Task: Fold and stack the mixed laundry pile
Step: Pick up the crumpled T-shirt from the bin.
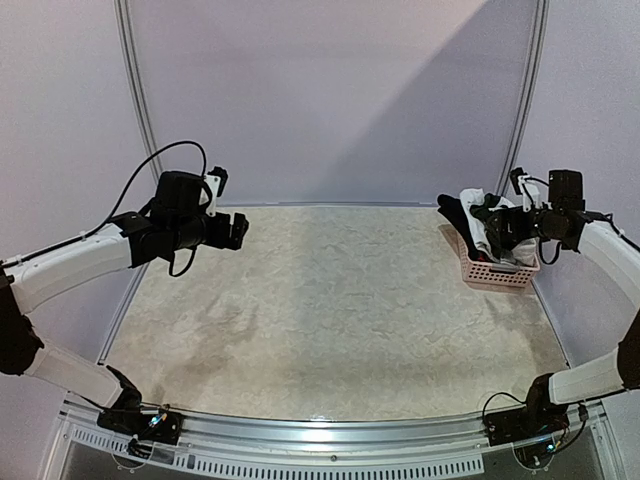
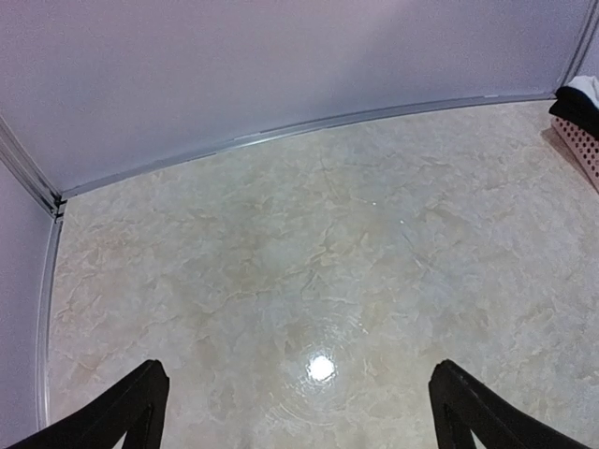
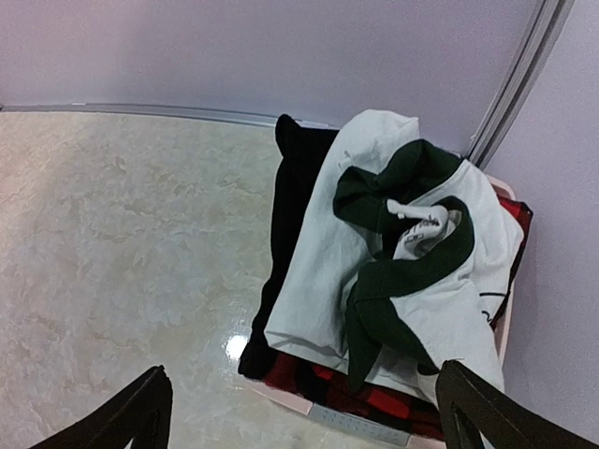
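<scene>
The robot's right gripper should close on the near side of the dark green piece's loop (image 1: 497, 240) (image 3: 382, 311), on top of the white cloth in the pink basket.
The laundry pile (image 3: 393, 271) sits heaped in a small pink basket (image 1: 497, 272) at the table's far right. On top lies a white cloth (image 3: 323, 271) with a dark green piece (image 3: 402, 271) twisted over it. A black piece (image 3: 290, 206) hangs over the basket's left side. The red-and-black checked flannel (image 3: 374, 398) shows underneath. My right gripper (image 3: 299, 412) is open and empty, hovering above the basket's near edge. My left gripper (image 2: 295, 407) is open and empty, held high over the far left of the table (image 1: 330, 320).
The pink basket's corner shows at the right edge of the left wrist view (image 2: 580, 140). A metal rail (image 1: 330, 205) runs along the table's back edge under the pale walls. A vertical frame post (image 1: 520, 110) stands behind the basket.
</scene>
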